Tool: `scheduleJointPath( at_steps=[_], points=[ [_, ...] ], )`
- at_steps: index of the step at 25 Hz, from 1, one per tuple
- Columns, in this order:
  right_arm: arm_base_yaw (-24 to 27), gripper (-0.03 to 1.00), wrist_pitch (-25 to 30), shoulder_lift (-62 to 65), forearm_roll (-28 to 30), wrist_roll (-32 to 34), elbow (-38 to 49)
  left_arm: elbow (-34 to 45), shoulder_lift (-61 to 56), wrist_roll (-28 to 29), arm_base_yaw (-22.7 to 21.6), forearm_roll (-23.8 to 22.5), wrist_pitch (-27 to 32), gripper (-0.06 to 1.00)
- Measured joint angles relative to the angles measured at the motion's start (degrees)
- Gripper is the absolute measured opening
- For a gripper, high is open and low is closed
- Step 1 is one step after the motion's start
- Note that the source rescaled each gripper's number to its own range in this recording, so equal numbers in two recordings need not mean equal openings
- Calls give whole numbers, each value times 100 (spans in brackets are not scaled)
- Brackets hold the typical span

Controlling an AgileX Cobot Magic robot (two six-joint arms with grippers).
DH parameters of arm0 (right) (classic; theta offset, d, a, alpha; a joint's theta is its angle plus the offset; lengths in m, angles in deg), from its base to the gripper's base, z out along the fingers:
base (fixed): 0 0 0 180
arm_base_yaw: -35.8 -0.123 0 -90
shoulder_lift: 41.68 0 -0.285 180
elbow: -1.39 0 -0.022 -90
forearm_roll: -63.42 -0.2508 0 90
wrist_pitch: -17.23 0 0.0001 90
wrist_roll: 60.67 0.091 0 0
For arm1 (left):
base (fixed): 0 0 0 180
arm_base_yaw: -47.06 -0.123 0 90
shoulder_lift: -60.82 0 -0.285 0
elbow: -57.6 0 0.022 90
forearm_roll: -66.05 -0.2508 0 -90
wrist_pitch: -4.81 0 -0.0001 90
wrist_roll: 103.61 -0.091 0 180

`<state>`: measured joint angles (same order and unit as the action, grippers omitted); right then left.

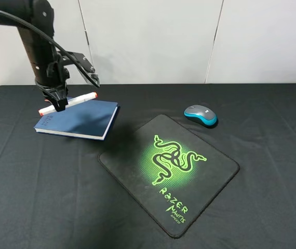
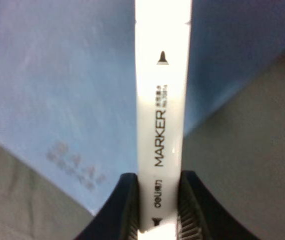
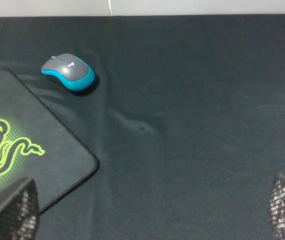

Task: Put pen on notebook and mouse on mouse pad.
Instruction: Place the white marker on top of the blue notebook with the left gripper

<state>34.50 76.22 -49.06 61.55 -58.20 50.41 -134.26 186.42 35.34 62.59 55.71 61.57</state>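
Note:
I have the white pen in my left gripper, slanted just above the notebook's near left corner. I should let go of it across the middle of the blue notebook's cover (image 1: 81,113) (image 2: 152,36).
My left gripper (image 1: 59,105) is shut on the white pen (image 1: 78,100), gripping it near one end and holding it slanted just above the near left corner of the blue notebook (image 1: 80,120). The left wrist view shows the pen (image 2: 161,100) between the dark fingers (image 2: 127,205), with the notebook cover (image 2: 57,75) close below. The mouse (image 1: 200,114) rests on the cloth just beyond the far right edge of the black mouse pad (image 1: 132,150). My right gripper (image 3: 152,212) is open and empty, hovering short of the mouse (image 3: 68,72) and to the right of the mouse pad.
A black cloth covers the table (image 1: 272,197). A white wall panel (image 1: 153,41) stands behind the table's far edge. The left arm's dark column (image 1: 36,46) rises over the back left corner.

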Motion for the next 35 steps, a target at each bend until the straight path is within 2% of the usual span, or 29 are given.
scheduleJointPath(
  at_steps=[4,13,16,27,28,29,33,35],
  points=[
    [0,100,0,0,0,0,0,-37,319,-532,0,0,-268,0],
    [0,100,0,0,0,0,0,-37,625,-1170,-234,16,-850,0],
    [0,100,0,0,0,0,0,-37,625,-1235,-316,0,-955,0],
    [0,100,0,0,0,0,0,-37,625,-1251,-333,379,-1105,1],
    [0,100,0,0,0,0,0,-37,625,-1251,-333,421,-1105,5],
    [0,100,0,0,0,0,0,-37,625,-1253,-333,473,-1105,15],
    [0,100,0,0,0,0,0,-37,625,-1258,-333,561,-1105,78],
    [0,100,0,0,0,0,0,-37,625,-1258,-333,567,-1140,91]
  ],
)
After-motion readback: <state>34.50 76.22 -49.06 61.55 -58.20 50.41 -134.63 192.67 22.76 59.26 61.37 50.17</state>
